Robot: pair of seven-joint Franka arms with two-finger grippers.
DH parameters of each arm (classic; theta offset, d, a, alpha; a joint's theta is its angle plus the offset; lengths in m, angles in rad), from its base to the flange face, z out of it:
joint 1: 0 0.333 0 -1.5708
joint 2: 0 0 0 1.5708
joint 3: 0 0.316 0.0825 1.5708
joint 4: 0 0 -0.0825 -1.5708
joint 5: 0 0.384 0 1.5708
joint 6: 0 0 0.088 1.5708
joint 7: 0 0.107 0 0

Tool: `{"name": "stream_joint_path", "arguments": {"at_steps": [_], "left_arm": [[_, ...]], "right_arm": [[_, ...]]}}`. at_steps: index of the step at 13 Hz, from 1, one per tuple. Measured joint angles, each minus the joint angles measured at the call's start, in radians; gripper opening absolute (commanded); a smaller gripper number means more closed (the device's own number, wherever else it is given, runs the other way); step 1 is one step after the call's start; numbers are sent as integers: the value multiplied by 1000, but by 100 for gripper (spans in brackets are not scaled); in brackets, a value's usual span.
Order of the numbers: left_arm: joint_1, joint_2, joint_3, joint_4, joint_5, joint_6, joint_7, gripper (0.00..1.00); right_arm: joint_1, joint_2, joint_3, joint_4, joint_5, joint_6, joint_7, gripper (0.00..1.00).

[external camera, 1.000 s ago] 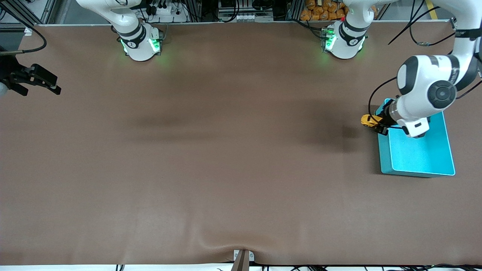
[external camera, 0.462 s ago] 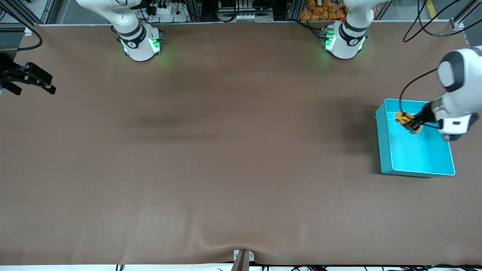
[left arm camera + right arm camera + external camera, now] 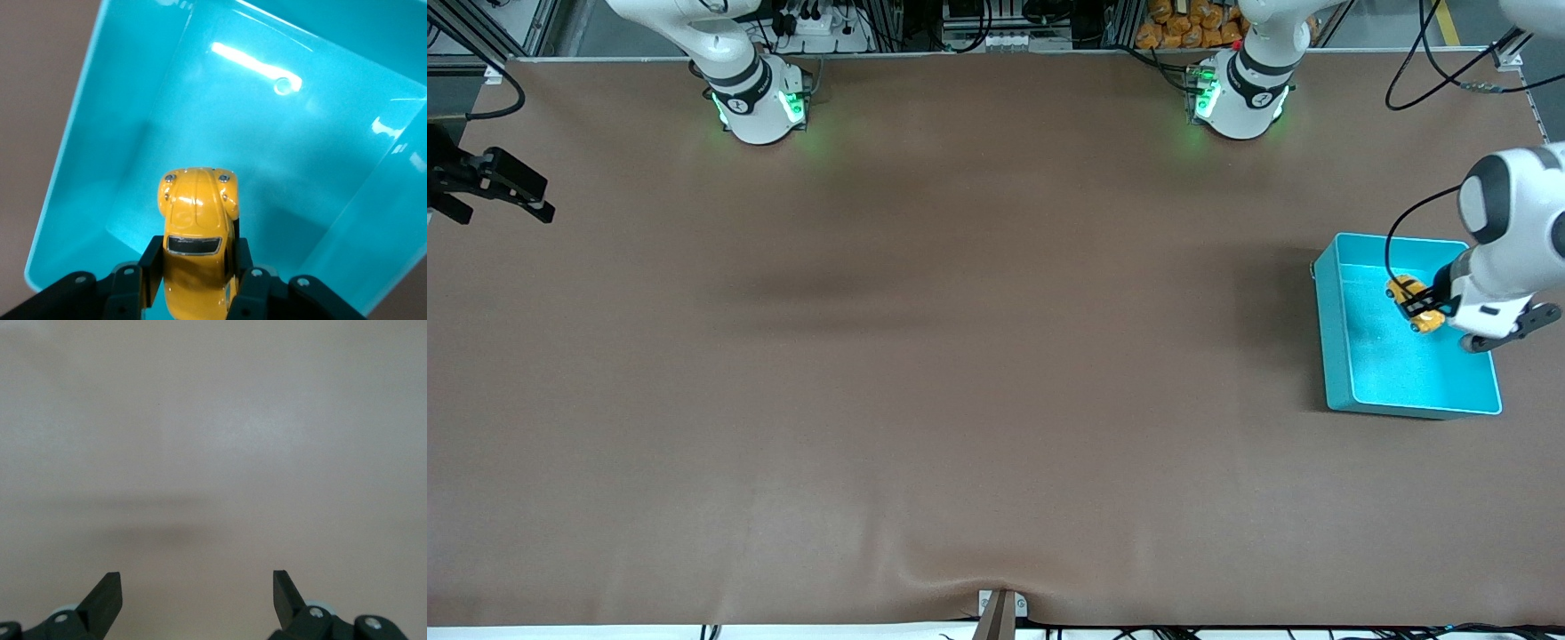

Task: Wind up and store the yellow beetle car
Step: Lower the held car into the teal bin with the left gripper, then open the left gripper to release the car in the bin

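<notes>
My left gripper has the yellow beetle car, which hangs over the inside of the teal bin. It will let go of the car on the teal bin's bottom, near the bin's side [image 3: 1384, 340] facing the middle of the table.
The yellow beetle car [image 3: 1416, 304] [image 3: 197, 220] hangs over the inside of the teal bin [image 3: 1336, 329] [image 3: 87, 173], clamped by its sides in my left gripper [image 3: 1419, 307] [image 3: 197, 267]. In the left wrist view its rounded bonnet points to the top of the picture. The bin stands at the left arm's end of the table. My right gripper [image 3: 538, 204] [image 3: 197, 590] waits open over bare table at the right arm's end, with nothing between its fingers.
A brown mat [image 3: 960, 356] covers the whole table. The two arm bases [image 3: 758, 102] [image 3: 1238, 98] stand along the table's edge farthest from the front camera. A small bracket [image 3: 1000, 609] sits at the mat's nearest edge.
My left gripper has carried the car from beside the bin's rim to over the bin's inside. The right gripper has drifted slightly toward its end of the table.
</notes>
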Motion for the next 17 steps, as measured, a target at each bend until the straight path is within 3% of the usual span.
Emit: {"name": "stream_joint_path", "arguments": {"at_steps": [6,17], "left_arm": [[-2,89,-1,10,16,88,154,0],[17,192,1,57,18,99,280,0]], "right_arm": [[0,0,0,0,-4,0,0,100],[-8,1,-7,0,-6,0,0,100]]}}
